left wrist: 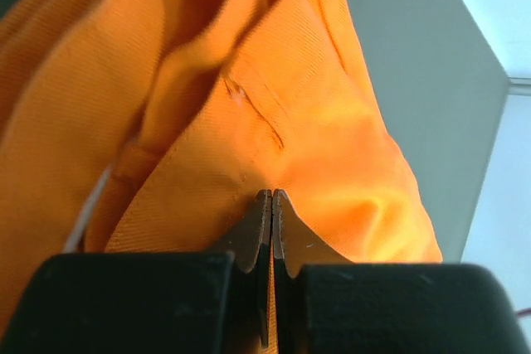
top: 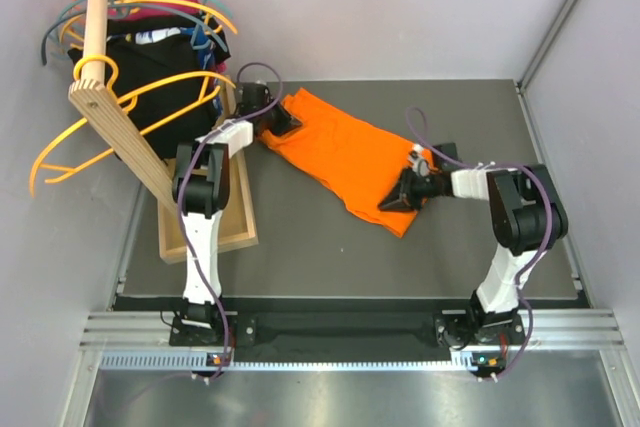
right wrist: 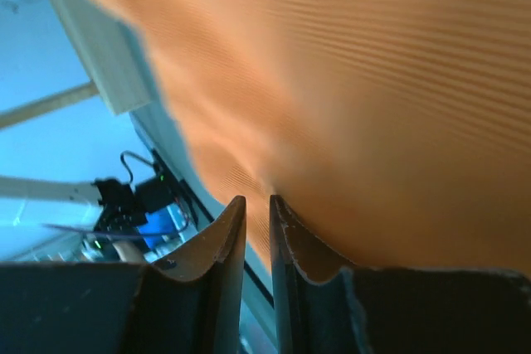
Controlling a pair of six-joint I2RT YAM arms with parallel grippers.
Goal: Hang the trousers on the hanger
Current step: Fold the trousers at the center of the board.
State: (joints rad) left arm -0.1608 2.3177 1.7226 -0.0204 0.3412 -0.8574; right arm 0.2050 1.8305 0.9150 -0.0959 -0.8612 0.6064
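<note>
Next, I open my left gripper, which pinches the trousers behind the bunched folds at their end, lift it clear and take the folds closer to the trousers' far corner (top: 301,98).
The bright orange trousers (top: 345,152) lie folded and slanting across the middle of the dark table. My left gripper (top: 285,125) is at their far left end and is shut on a fold of the cloth (left wrist: 249,122), which fills the left wrist view; the jaws (left wrist: 272,195) meet with fabric pinched between them. My right gripper (top: 392,202) sits at the near right end of the trousers (right wrist: 373,80). Its fingers (right wrist: 257,202) stand a narrow gap apart against the cloth's edge. The amber-yellow hanger (top: 172,78) hangs on the wooden rack at the far left.
A wooden rack with a slanted post (top: 120,132) and a round pole (top: 100,7) stands on a wooden tray base (top: 240,232) beside the left arm. Black garments (top: 150,57) and several coloured hangers crowd the pole. Grey walls close in on both sides.
</note>
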